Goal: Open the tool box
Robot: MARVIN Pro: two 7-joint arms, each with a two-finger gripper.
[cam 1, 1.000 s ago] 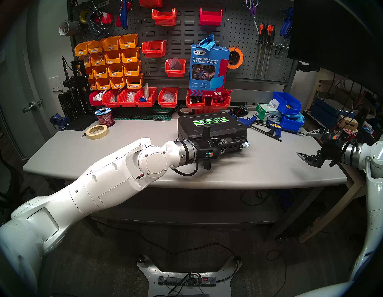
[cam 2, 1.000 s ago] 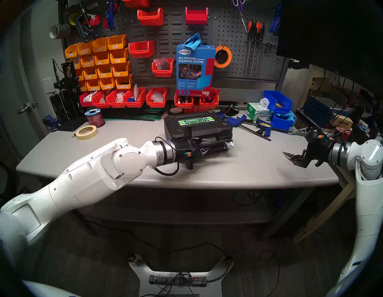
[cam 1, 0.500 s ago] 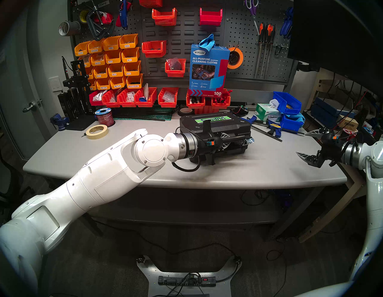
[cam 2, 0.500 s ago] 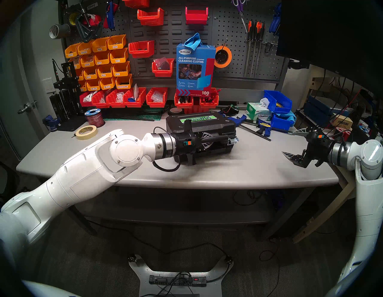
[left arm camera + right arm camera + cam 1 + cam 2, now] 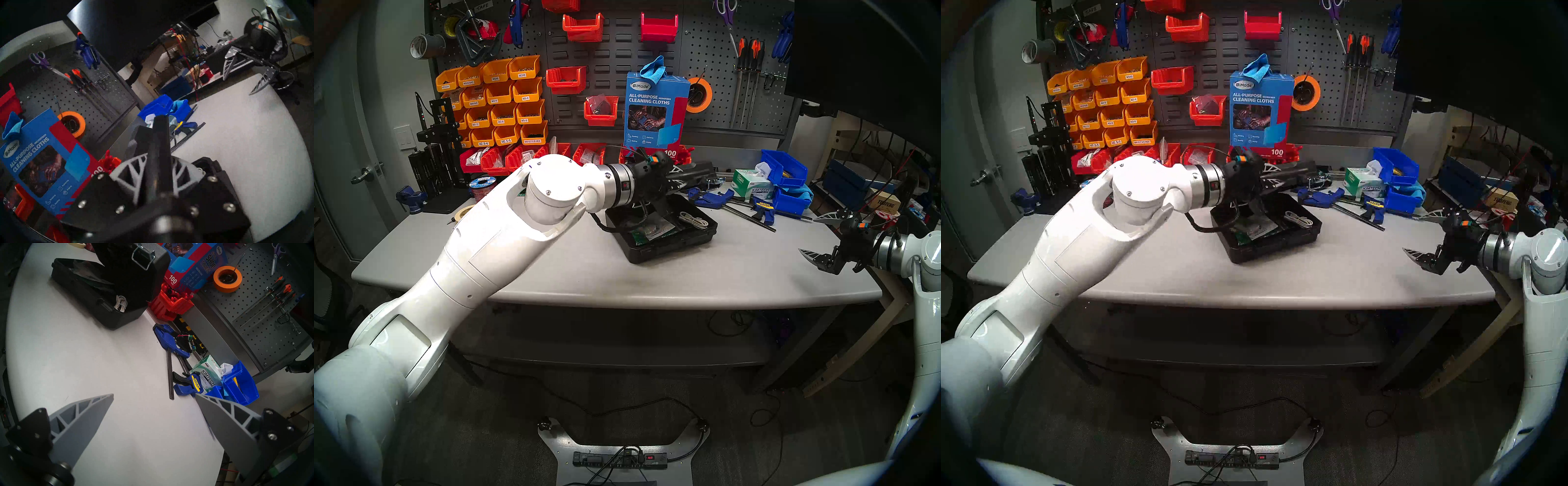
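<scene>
My left gripper needs to let go of the lid on the table (image 5: 560, 215), in between the base of the tool box and the masking-tape roll.
The black tool box (image 5: 670, 245) (image 5: 1275, 247) (image 5: 81, 299) lies on the grey table with its lid (image 5: 700, 169) (image 5: 132, 278) swung up and back. Its base shows a white coiled cable (image 5: 694, 220) and a green board. My left gripper (image 5: 683, 178) (image 5: 1283, 174) (image 5: 159, 162) is shut on the lid's black handle (image 5: 160, 139) and holds it high above the base. A silver latch (image 5: 142, 258) hangs on the raised lid. My right gripper (image 5: 809, 236) (image 5: 1411, 234) (image 5: 153, 395) (image 5: 237, 84) is open and holds nothing, over the table's right end.
Blue bar clamps (image 5: 714, 197) (image 5: 171, 343), a Kimtech tissue box (image 5: 751, 185) and blue bins (image 5: 785, 169) lie right of the tool box. A blue cleaning-cloths carton (image 5: 655, 112) and red bins stand just behind the lid. A masking-tape roll (image 5: 463, 212) lies at the left.
My left arm rose and swung back with the handle, taking the lid from nearly closed to wide open. The base stayed on the table. The right arm has not moved.
</scene>
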